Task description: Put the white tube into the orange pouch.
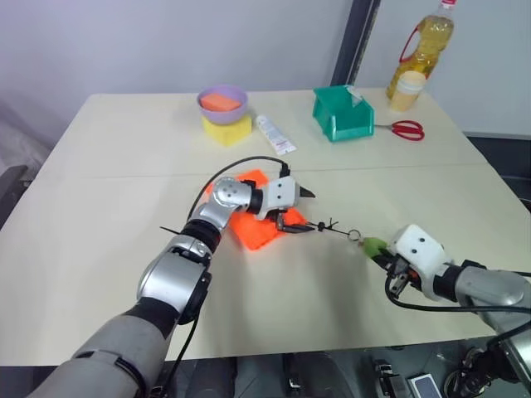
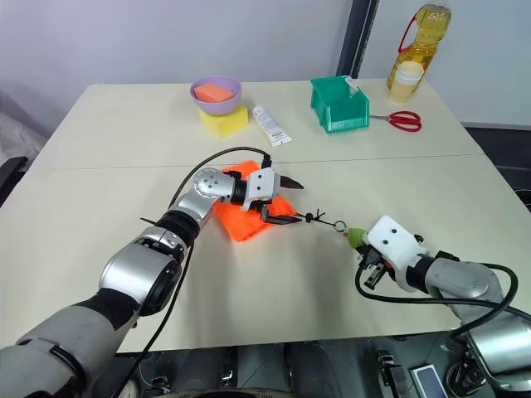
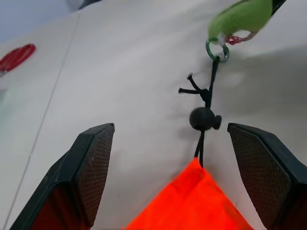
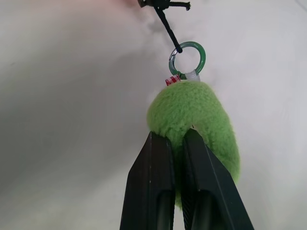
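Note:
My open left fingers straddle the pouch's corner, short of the dark toggle; they should follow the black cord and pinch the toggle (image 3: 202, 119).
The orange pouch (image 1: 253, 224) lies flat at the middle of the table. Its black cord with a dark toggle (image 3: 204, 118) runs right to a green ring (image 4: 188, 60) and a fuzzy green disc (image 4: 196, 120). My left gripper (image 1: 309, 210) hovers over the pouch's right end, pointing right, open, its fingers (image 3: 93, 163) either side of the pouch's corner (image 3: 192, 206) and holding nothing. My right gripper (image 4: 175, 136) sits low at the front right, shut on the green disc (image 1: 373, 246). The white tube is in view at the back.
At the back stand a purple bowl (image 1: 222, 103) holding an orange block, on a yellow sponge (image 1: 227, 129), the white tube (image 1: 274, 134), a green bin (image 1: 342, 112), red scissors (image 1: 406, 128), an oil bottle (image 1: 423, 46) and a cup (image 1: 406, 89).

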